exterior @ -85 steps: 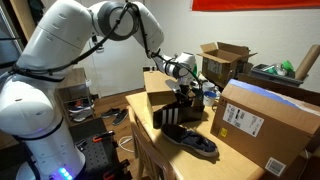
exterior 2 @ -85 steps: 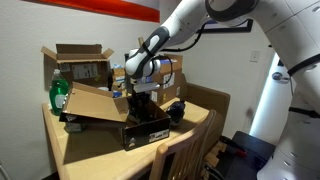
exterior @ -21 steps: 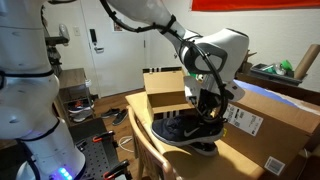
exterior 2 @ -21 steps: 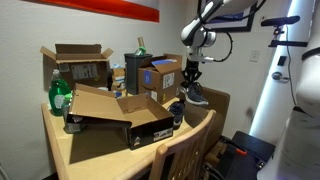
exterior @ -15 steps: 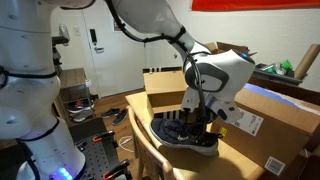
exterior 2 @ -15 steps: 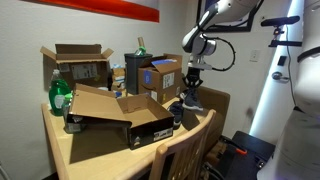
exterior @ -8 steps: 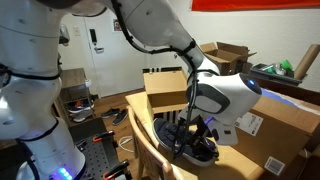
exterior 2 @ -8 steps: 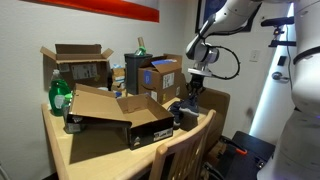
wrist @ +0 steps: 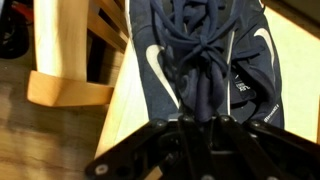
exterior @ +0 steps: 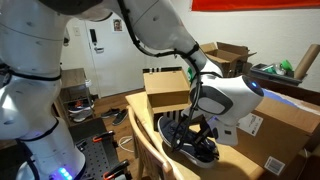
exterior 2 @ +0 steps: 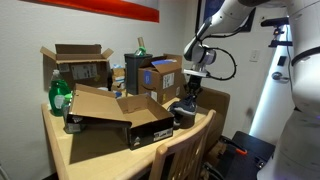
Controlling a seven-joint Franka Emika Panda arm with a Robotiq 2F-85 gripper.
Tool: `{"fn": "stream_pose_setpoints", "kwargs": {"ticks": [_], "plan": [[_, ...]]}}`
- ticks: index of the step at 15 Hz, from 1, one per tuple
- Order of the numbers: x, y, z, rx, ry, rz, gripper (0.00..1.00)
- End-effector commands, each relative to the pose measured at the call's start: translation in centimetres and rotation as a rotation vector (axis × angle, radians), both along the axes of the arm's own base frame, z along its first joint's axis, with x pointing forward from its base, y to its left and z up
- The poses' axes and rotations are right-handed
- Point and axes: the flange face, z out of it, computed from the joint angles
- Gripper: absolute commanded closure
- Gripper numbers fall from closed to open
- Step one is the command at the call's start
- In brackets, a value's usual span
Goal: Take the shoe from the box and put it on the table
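Observation:
Next, my gripper releases the dark navy shoe on the tan table (exterior: 181,148) (wrist: 170,85) next to the wooden chair back. The shoe is low at the table's near edge.
My gripper (exterior: 204,128) is shut on the dark navy shoe (exterior: 188,142), gripping it from above at the tongue and laces. The shoe sits low at the near edge of the tan table (exterior: 236,162). In the wrist view the shoe (wrist: 165,60) shows white side marks and fills the frame, with the jaws (wrist: 198,120) closed on its laces over the table (wrist: 298,60). In an exterior view the gripper (exterior 2: 190,98) holds the shoe (exterior 2: 187,112) at the table's (exterior 2: 95,150) end, just past the open black striped box (exterior 2: 140,127).
Brown cardboard boxes (exterior: 268,118) (exterior: 166,90) (exterior 2: 160,75) stand on the table around the shoe. A green bottle (exterior 2: 58,95) stands at one end. A wooden chair back (exterior 2: 180,155) is at the table's side. The floor lies beyond the table edge (wrist: 40,130).
The gripper has moved across and a little up with the shoe, from the box to above the table near its edge. The box has not moved.

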Motion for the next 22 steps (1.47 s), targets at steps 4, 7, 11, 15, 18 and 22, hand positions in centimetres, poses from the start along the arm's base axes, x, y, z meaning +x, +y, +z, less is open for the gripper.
{"fn": "stream_pose_setpoints", "kwargs": {"ticks": [4,7,11,15,18,22], "plan": [[2.7,0.5,-0.9,0.014,0.033,-0.02,0.96],[2.5,0.7,-0.7,0.018,0.03,-0.004,0.96],[1.2,0.5,-0.6,0.019,0.018,-0.002,0.96],[0.0,0.3,-0.1,0.02,0.006,-0.006,0.96],[-1.5,-0.2,0.8,0.012,-0.007,-0.018,0.96],[-3.8,-0.5,1.3,0.016,-0.001,-0.047,0.96]]}}
